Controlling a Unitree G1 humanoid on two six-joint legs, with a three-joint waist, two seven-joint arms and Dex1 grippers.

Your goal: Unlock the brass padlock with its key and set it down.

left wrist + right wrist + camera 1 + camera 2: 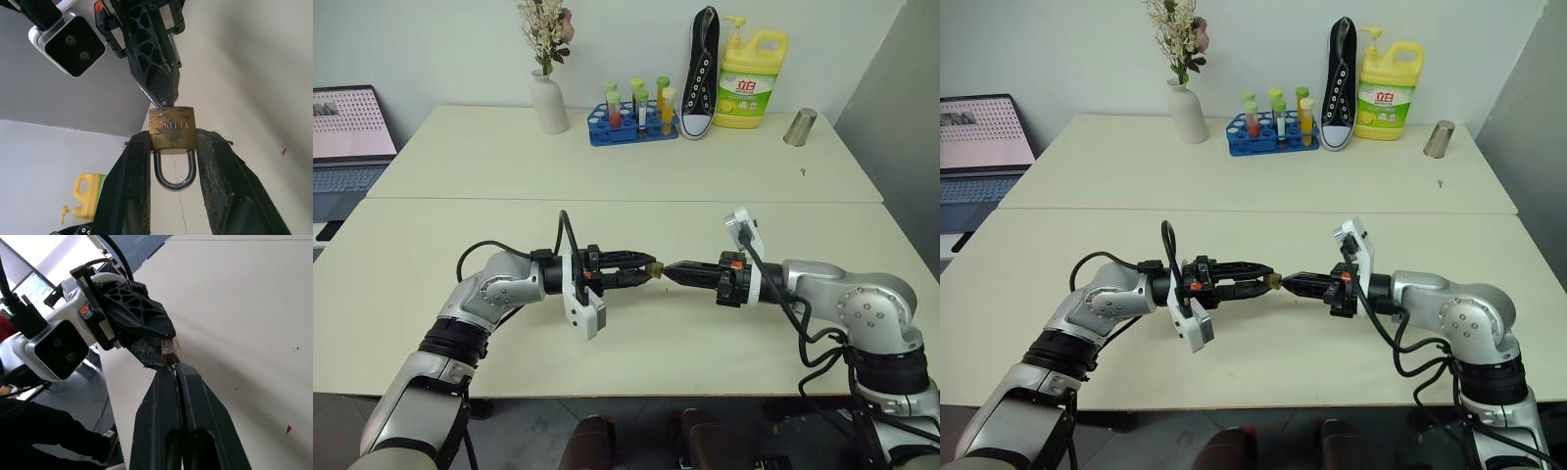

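The shackle is between the left gripper's fingers, so the robot's right gripper needs to let go of the key and take the padlock's body (172,128), freeing the left gripper for the shackle.
The brass padlock (172,128) is held level above the table (636,352), clamped by its body between the fingers of my left gripper (646,269). Its silvery shackle (174,183) points back between those fingers. My right gripper (668,271) faces it from the other side, and its shut tips meet the lock's keyhole end. A thin silvery sliver, the key (149,97), shows at those tips; the rest of it is hidden. In the right wrist view my right gripper's fingers (161,401) press together right against the padlock (170,348).
Along the far table stand a white vase (548,103), a blue rack of tubes (631,125), a black shoe (702,73), a yellow detergent bottle (751,83) and a metal cup (800,127). A laptop (350,137) sits far left.
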